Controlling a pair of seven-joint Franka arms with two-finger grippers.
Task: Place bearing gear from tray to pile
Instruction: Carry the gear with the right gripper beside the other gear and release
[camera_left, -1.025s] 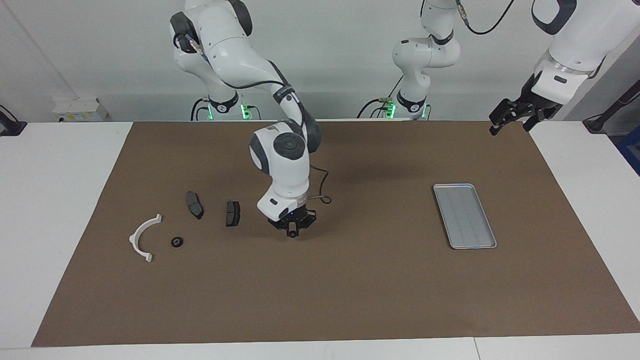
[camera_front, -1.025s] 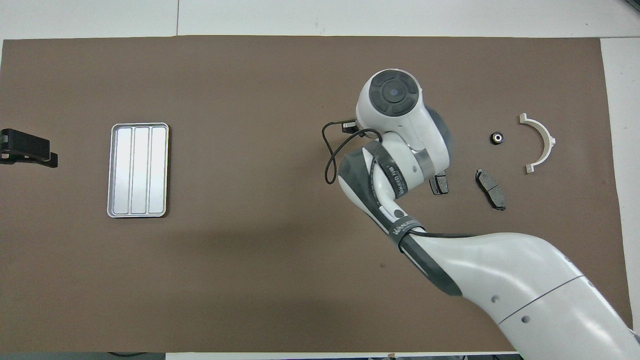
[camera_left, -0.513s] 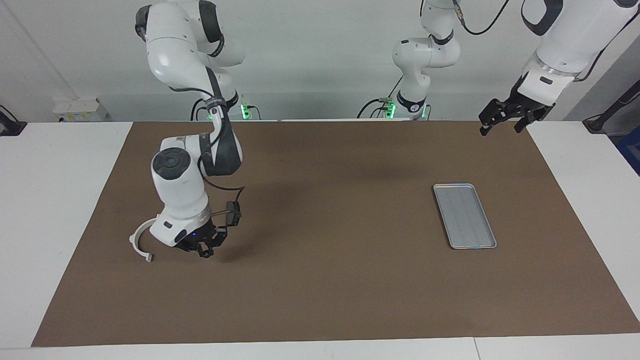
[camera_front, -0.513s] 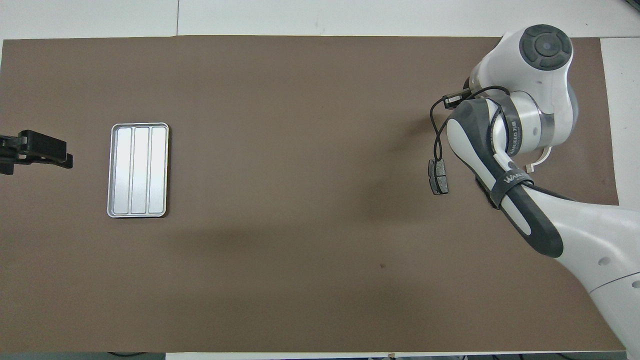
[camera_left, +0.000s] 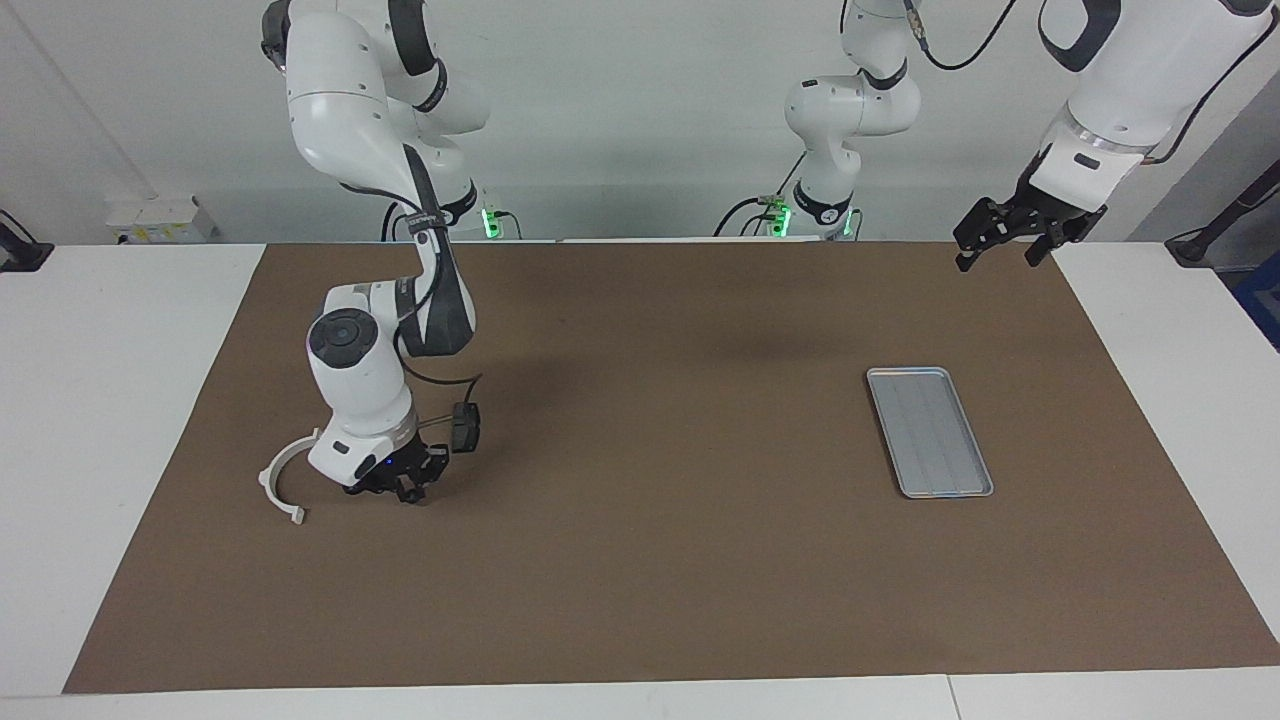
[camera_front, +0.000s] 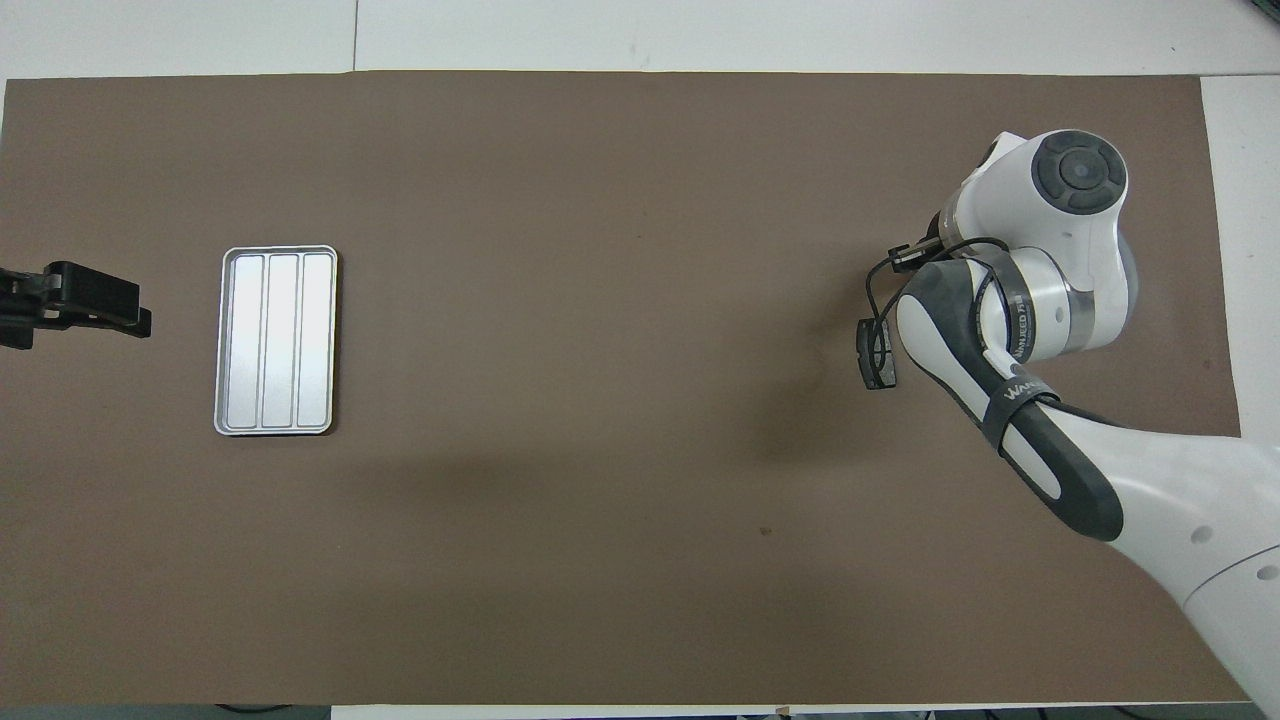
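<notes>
I'll release the bearing gear with my right gripper on the brown mat, just off the dark brake pad's upper end (camera_front: 936, 292).
The tray (camera_left: 930, 430) (camera_front: 275, 340) lies bare toward the left arm's end of the mat. At the right arm's end, the pile shows a white curved bracket (camera_left: 265, 480) and one dark brake pad (camera_left: 465, 428) (camera_front: 878, 355). My right gripper (camera_left: 402, 490) is shut low over the mat between the bracket and that pad. A small dark part at its tips, the bearing gear, barely shows. In the overhead view the right wrist hides the gripper, the bracket and anything else under it. My left gripper (camera_left: 1000, 243) (camera_front: 120, 312) waits open in the air over the mat's edge, beside the tray.
A brown mat (camera_left: 680, 580) covers the table, with white tabletop around it. A black cable (camera_front: 875, 290) loops off the right wrist beside the brake pad.
My right arm swung from the middle of the mat to the pile, gripper still shut, and now covers the parts beside the bracket. The left gripper drifted slightly toward the tray's end.
</notes>
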